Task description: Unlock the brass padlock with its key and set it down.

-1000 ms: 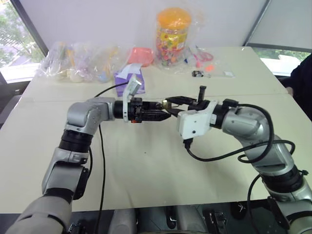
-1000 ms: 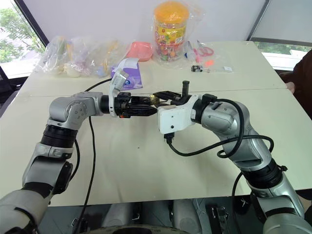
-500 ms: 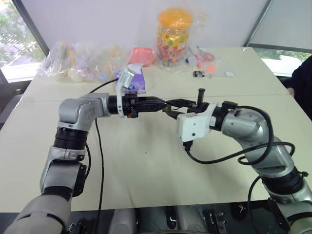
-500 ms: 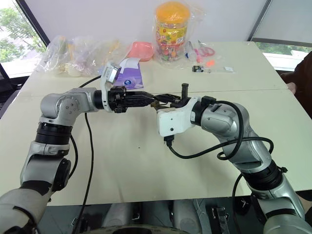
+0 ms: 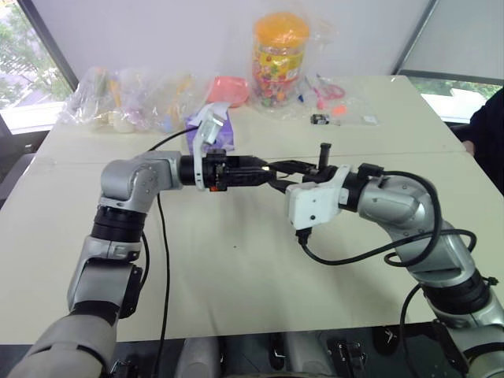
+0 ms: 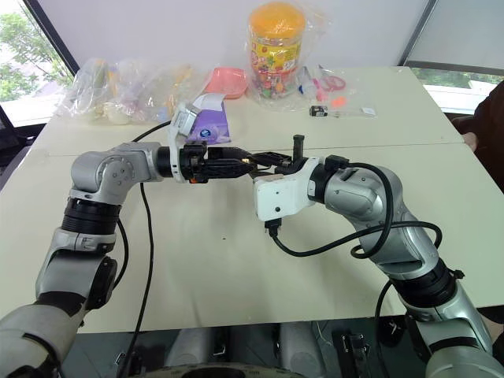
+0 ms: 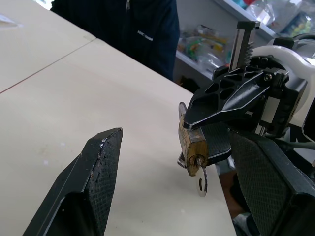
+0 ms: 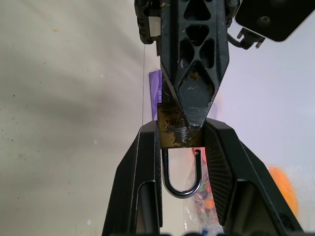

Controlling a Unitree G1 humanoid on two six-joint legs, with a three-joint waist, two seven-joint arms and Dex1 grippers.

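Note:
Next, my left gripper takes the padlock's body (image 7: 194, 148), as the shackle is inside my right gripper's fingers, before my right gripper backs away and my left gripper lowers the padlock to the table.
The brass padlock (image 7: 191, 147) hangs in the air over the table, pinched by its body in my right gripper (image 8: 181, 125), which is shut on it. Its silvery shackle (image 8: 182, 183) points back between the right fingers (image 8: 142, 172), and one leg's end seems to sit just clear of the body. Its key (image 7: 202, 181) sticks out of the keyhole, untouched. My left gripper (image 7: 174, 133) is open, with its fingers (image 7: 93, 182) standing wide on either side of the key and padlock. From the head, the two grippers meet at the padlock (image 5: 268, 167) above mid-table.
At the table's far edge stand an orange-lidded jar (image 5: 281, 59), a pink bowl (image 5: 228, 88), clear bags (image 5: 126, 98) and a small black-and-white item (image 5: 319, 120). A purple tissue pack (image 5: 211, 132) lies just behind the left wrist. A person in dark clothing (image 7: 128, 24) sits at the right.
My left gripper's fingers are still spread apart on either side of the key, which stays in the padlock. The right gripper has kept its hold and place.

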